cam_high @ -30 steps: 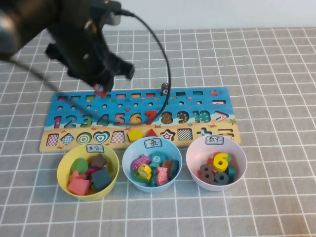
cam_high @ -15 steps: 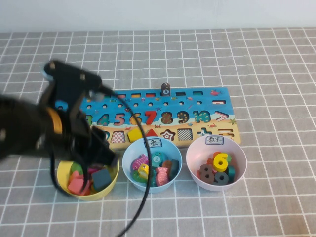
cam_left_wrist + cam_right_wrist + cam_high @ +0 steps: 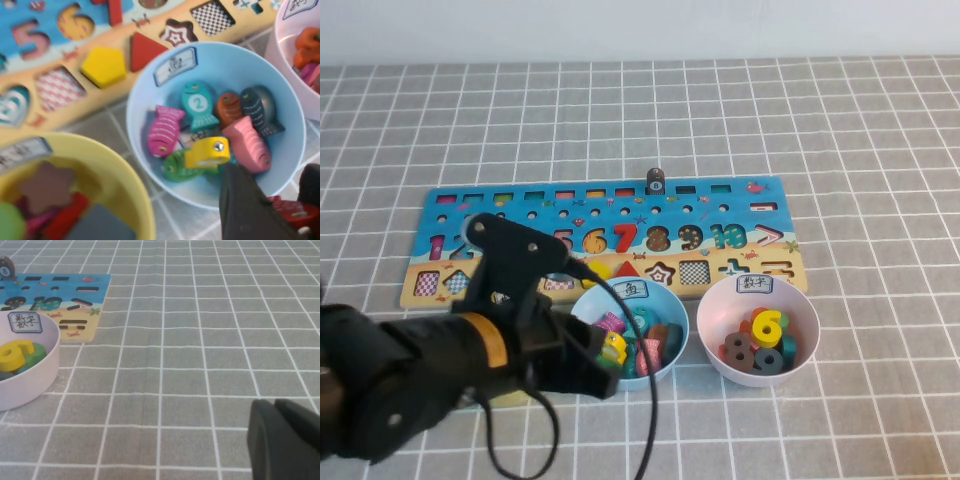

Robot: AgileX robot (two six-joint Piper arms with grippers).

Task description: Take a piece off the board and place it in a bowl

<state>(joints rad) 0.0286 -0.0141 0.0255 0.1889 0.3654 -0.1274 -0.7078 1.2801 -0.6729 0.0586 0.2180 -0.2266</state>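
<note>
I am placing a small red piece with my left gripper. I should set it down between the yellow fish and the light blue bowl's near rim (image 3: 611, 365) (image 3: 212, 180).
My left gripper (image 3: 281, 202) is shut on the small red piece (image 3: 292, 214) and holds it just over the near rim of the light blue bowl (image 3: 240, 65). That bowl holds several fish-shaped pieces. In the high view my left arm (image 3: 470, 365) lies low in front of the blue bowl (image 3: 682, 325) and hides the piece. The blue board (image 3: 620, 215) lies behind the bowls and also shows in the left wrist view (image 3: 70, 30). My right gripper (image 3: 272, 440) is shut and empty, low over the bare mat, out of the high view.
A dark peg marked 8 (image 3: 655, 181) stands on the board's top row. A pink bowl (image 3: 715, 310) with numerals sits right of the blue bowl. A yellow bowl (image 3: 100, 165) with shape pieces sits left of it, mostly under my left arm in the high view.
My left arm has swung from the board's top row towards me, across the yellow bowl, to the blue bowl's near side, carrying the red piece.
</note>
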